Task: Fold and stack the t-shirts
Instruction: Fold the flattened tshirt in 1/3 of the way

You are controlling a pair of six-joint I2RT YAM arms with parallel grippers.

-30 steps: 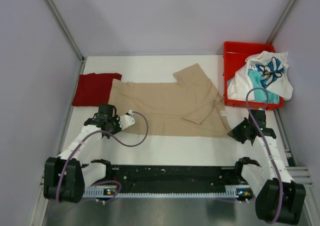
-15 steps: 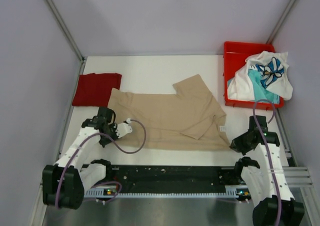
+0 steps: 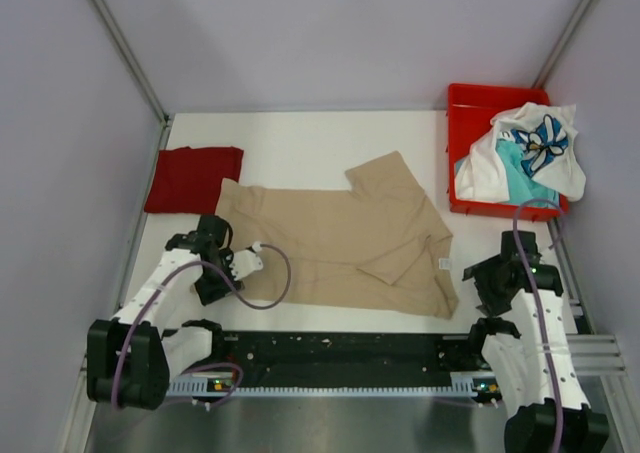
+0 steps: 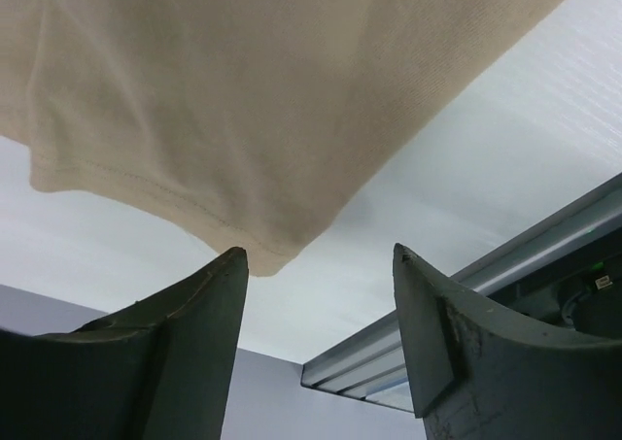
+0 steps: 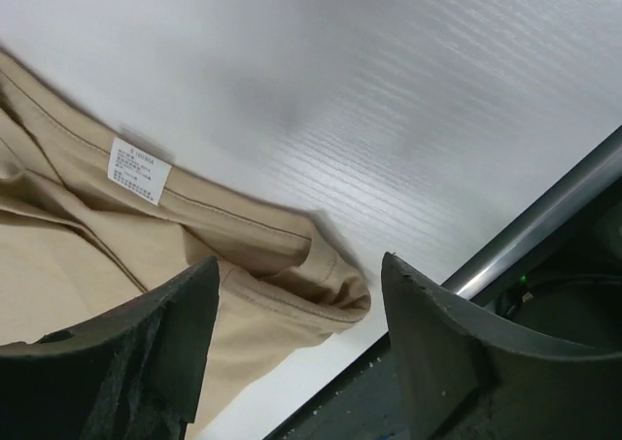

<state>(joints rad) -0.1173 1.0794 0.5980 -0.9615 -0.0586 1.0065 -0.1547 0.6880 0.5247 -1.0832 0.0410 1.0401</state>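
Next, I will close my right gripper on nothing and move it in over the tan t-shirt, pushing the folded part (image 3: 395, 279) outward with the closed fingertips.
The tan t-shirt (image 3: 340, 235) lies spread across the middle of the white table, with one sleeve folded over at its right side. My left gripper (image 3: 213, 285) stands open just off the shirt's near left corner (image 4: 260, 253), holding nothing. Open as well, my right gripper (image 3: 492, 295) hovers by the near right corner (image 5: 326, 287), beside the shirt's white label (image 5: 138, 170). A folded dark red t-shirt (image 3: 193, 178) rests at the far left. The white t-shirt with blue print (image 3: 535, 145) and a teal one (image 3: 518, 178) are heaped in the red bin.
The red bin (image 3: 470, 98) stands at the back right, against the right wall. A black rail (image 3: 340, 353) with both arm bases runs along the near edge. Metal frame rails (image 4: 505, 265) border the table, and walls close in on three sides.
Both grippers were shut on the tan shirt's near corners and drew it toward the near edge. They have now opened and let go, and the shirt lies loose.
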